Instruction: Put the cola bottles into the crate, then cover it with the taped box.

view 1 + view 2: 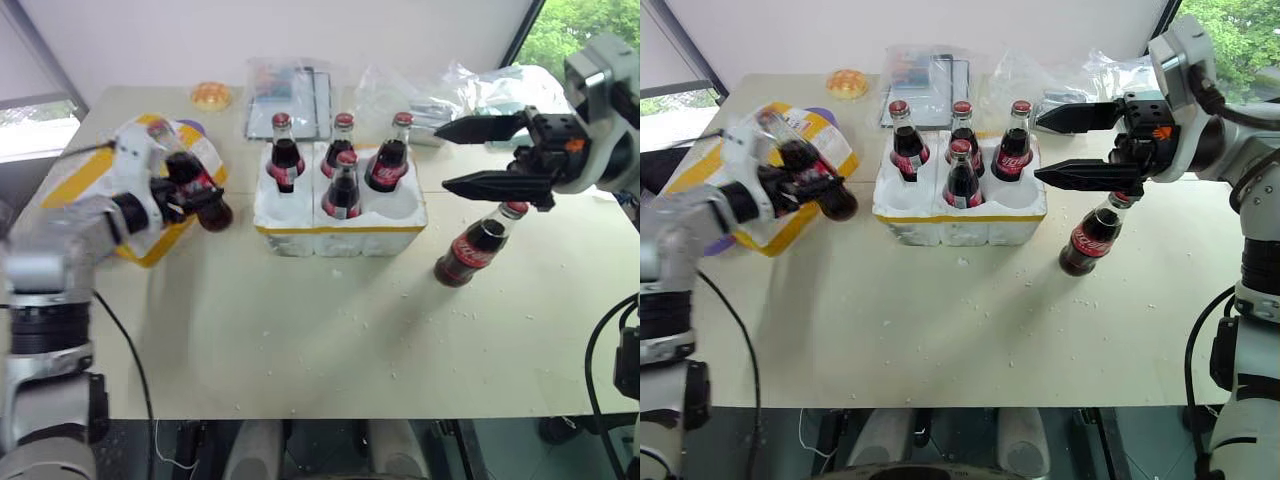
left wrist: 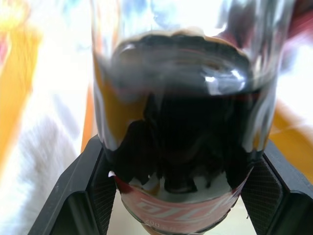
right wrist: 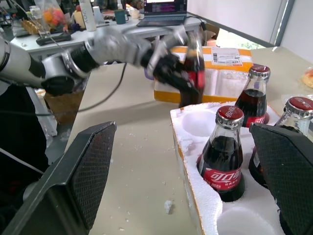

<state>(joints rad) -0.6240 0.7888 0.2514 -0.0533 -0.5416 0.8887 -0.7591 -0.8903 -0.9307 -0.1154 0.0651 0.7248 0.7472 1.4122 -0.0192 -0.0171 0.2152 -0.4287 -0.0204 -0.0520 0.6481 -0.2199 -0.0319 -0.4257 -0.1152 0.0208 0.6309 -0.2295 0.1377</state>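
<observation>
I will release the cola bottle from my left gripper in the crate's empty front hollow (image 1: 285, 206) nearest the taped box.
The white foam crate (image 1: 340, 222) sits mid-table with several cola bottles (image 1: 343, 186) upright in its wells; two front wells are empty. My left gripper (image 1: 196, 196) is shut on another cola bottle (image 1: 190, 180), held tilted in the air above the taped box (image 1: 152, 246), left of the crate. One more bottle (image 1: 474, 250) stands on the table to the crate's right. My right gripper (image 1: 478, 156) hangs open above that bottle's cap, pointing toward the crate, with nothing between its fingers.
At the back of the table lie a round orange thing (image 1: 211, 95), a clear plastic pack (image 1: 290, 96) and crumpled plastic bags (image 1: 420, 92). Foam crumbs (image 1: 340, 315) dot the table in front of the crate.
</observation>
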